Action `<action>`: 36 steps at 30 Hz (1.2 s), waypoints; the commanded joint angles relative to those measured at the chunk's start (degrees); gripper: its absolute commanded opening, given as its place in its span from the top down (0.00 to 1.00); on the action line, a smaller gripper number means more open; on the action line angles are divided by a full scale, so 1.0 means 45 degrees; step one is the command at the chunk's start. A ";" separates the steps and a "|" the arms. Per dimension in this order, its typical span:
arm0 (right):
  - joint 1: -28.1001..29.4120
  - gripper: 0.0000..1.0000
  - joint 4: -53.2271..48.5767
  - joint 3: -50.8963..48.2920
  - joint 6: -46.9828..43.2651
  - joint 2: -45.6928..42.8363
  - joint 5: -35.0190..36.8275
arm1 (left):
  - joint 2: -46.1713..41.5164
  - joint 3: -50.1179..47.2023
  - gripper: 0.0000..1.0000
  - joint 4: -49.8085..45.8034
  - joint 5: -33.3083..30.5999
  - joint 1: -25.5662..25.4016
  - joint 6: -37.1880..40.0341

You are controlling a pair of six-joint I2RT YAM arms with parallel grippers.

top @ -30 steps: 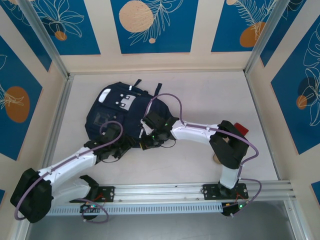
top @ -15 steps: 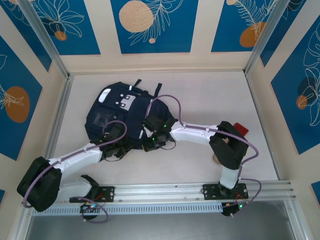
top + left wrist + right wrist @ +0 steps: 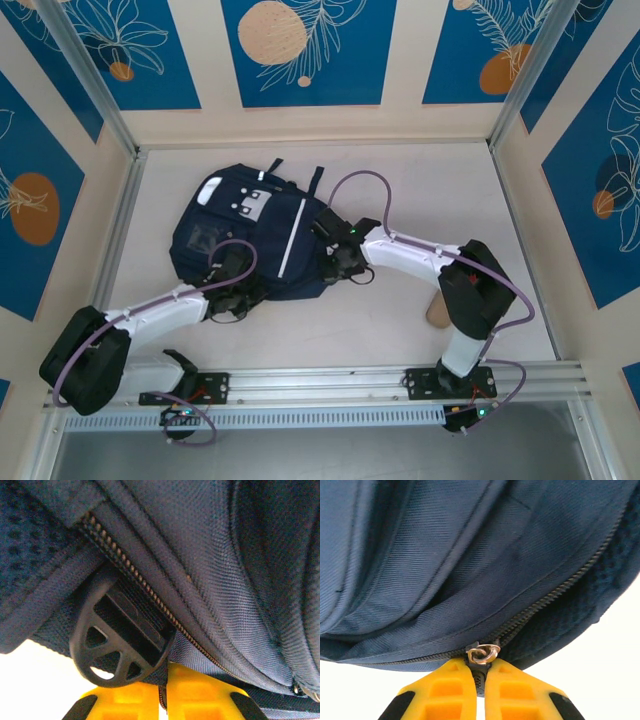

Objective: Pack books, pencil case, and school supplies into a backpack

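The robot's left gripper holds the backpack beside the black strap buckle, far from the zipper pull, so it should grab the zippered edge closer to the pull point(image 3: 300, 295).
The dark navy backpack point(image 3: 250, 235) lies flat at the table's middle left, its grey buckle patch point(image 3: 246, 207) facing up. My left gripper point(image 3: 236, 297) point(image 3: 164, 674) is at its near edge, shut on a fold of backpack fabric with zipper tape, right beside a black plastic strap buckle point(image 3: 117, 640). My right gripper point(image 3: 341, 263) point(image 3: 479, 669) is at the backpack's near right corner, shut on the black zipper pull point(image 3: 480, 677) under a small metal ring point(image 3: 481, 654). The zipper teeth point(image 3: 545, 602) run up to the right. The books are out of view.
A small tan object point(image 3: 437, 312) lies on the table behind the right arm's elbow. Metal frame posts and walls close in the table on three sides. A rail point(image 3: 350, 380) with both arm bases runs along the near edge.
My right gripper has slid rightwards along the backpack's near edge with the zipper pull. The right arm no longer hides the backpack's white stripe. The left gripper crept slightly right.
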 commanded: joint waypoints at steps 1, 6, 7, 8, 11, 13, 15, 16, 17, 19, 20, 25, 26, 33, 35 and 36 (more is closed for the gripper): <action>-0.0155 1.00 -0.1148 -0.0099 -0.0051 -0.0495 0.0850 | 0.0539 0.0344 0.92 -0.0892 -0.1149 0.0163 0.0784; 0.0388 1.00 -0.0841 -0.0918 0.0094 -0.0815 -0.0166 | 0.1385 0.1316 0.92 -0.0998 -0.1123 0.0496 0.1685; 0.0571 1.00 -0.0732 -0.1152 0.0198 -0.0915 -0.0400 | 0.1595 0.1572 0.91 -0.0987 -0.1078 0.0607 0.1915; 0.0755 1.00 -0.0624 -0.1421 0.0336 -0.1004 -0.0669 | 0.1854 0.1806 0.91 -0.0981 -0.0991 0.0709 0.2140; 0.1415 1.00 -0.0131 -0.2024 0.0695 -0.1242 -0.1448 | 0.2571 0.2581 0.91 -0.0895 -0.0681 0.0992 0.2839; 0.1887 1.00 0.0266 -0.2308 0.0984 -0.1336 -0.1966 | 0.3005 0.3109 0.91 -0.0866 -0.0528 0.1139 0.3263; 0.2320 1.00 0.0647 -0.2416 0.1265 -0.1327 -0.2309 | 0.3409 0.3629 0.90 -0.0867 -0.0366 0.1302 0.3663; 0.2507 1.00 0.0874 -0.2436 0.1382 -0.1317 -0.2541 | 0.3615 0.3893 0.89 -0.0843 -0.0277 0.1391 0.3857; 0.2641 1.00 0.1225 -0.2419 0.1459 -0.1280 -0.2773 | 0.3829 0.4139 0.88 -0.0838 -0.0169 0.1491 0.4036; 0.2813 1.00 0.1635 -0.2226 0.1654 -0.1186 -0.2959 | 0.4154 0.4580 0.86 -0.0837 -0.0021 0.1684 0.4302; 0.2843 1.00 0.1827 -0.2080 0.1720 -0.1109 -0.3039 | 0.4247 0.4764 0.85 -0.0931 -0.0028 0.1773 0.4363; 0.2694 1.00 0.2773 -0.1279 0.1892 -0.0721 -0.3091 | 0.3723 0.4909 0.71 -0.1964 -0.0493 0.2148 0.3848; 0.2643 1.00 0.2941 -0.1091 0.1872 -0.0605 -0.3212 | 0.3442 0.4774 0.69 -0.2119 -0.0525 0.2183 0.3722; 0.2354 1.00 0.3135 -0.0187 0.1777 0.0232 -0.3629 | 0.0804 0.3065 0.59 -0.2127 0.0749 0.2253 0.2440; 0.2340 1.00 0.3194 -0.0115 0.1780 0.0339 -0.3750 | 0.0042 0.2438 0.55 -0.1774 0.1474 0.2241 0.1850; 0.2336 1.00 0.3218 -0.0096 0.1780 0.0360 -0.3797 | -0.0238 0.2192 0.53 -0.1576 0.1809 0.2228 0.1614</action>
